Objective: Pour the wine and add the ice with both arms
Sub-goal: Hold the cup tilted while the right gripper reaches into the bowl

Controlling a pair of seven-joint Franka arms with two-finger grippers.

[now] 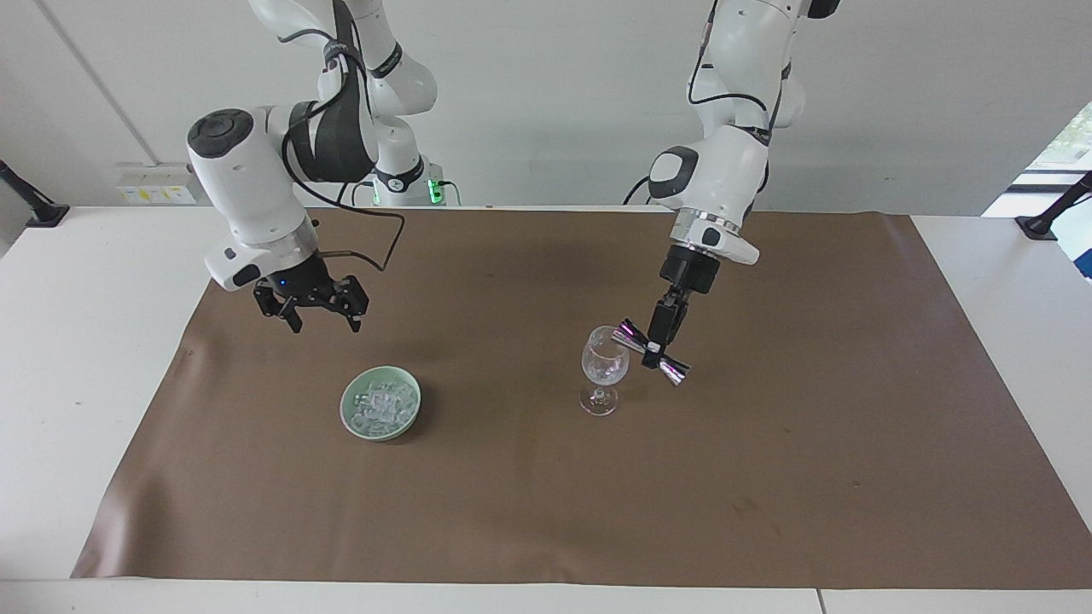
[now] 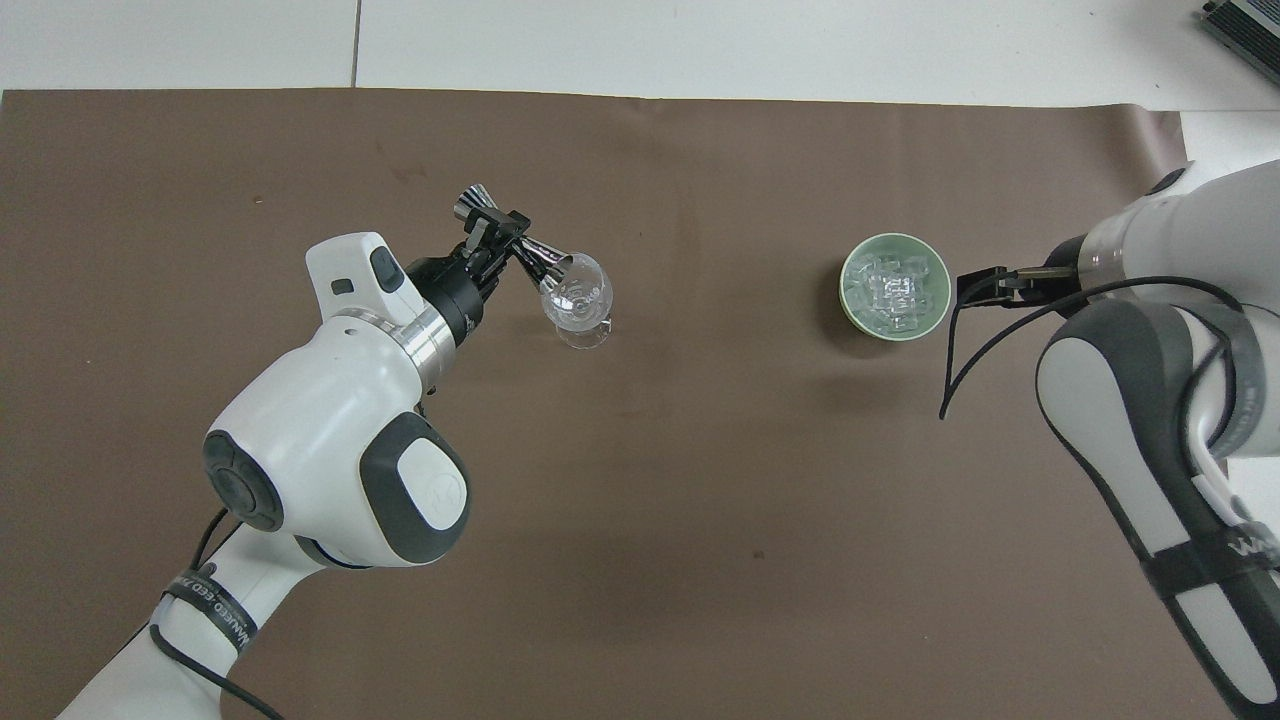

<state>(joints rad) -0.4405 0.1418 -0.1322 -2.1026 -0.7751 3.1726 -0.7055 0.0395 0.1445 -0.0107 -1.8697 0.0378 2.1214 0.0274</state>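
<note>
Next, my right gripper needs to go down to the ice cubes in the middle of the pale green bowl (image 2: 896, 288) and close on one.
A clear wine glass (image 1: 604, 368) stands upright on the brown mat; it also shows in the overhead view (image 2: 577, 300). My left gripper (image 1: 659, 350) is shut on a silver double-cone jigger (image 1: 629, 335) and holds it tilted, one mouth at the glass's rim (image 2: 545, 262). Clear ice cubes (image 1: 381, 399) fill a pale green bowl (image 1: 350, 418) toward the right arm's end of the table (image 2: 893, 285). My right gripper (image 1: 322, 319) is open and empty, up over the mat just beside the bowl. The right arm's own wrist leaves it in sight in the overhead view.
The brown mat (image 1: 546, 503) covers most of the white table (image 1: 85, 341). Dark clamp mounts stand at the table's corners near the robots (image 1: 1045, 223). Only the bowl and the glass stand on the mat.
</note>
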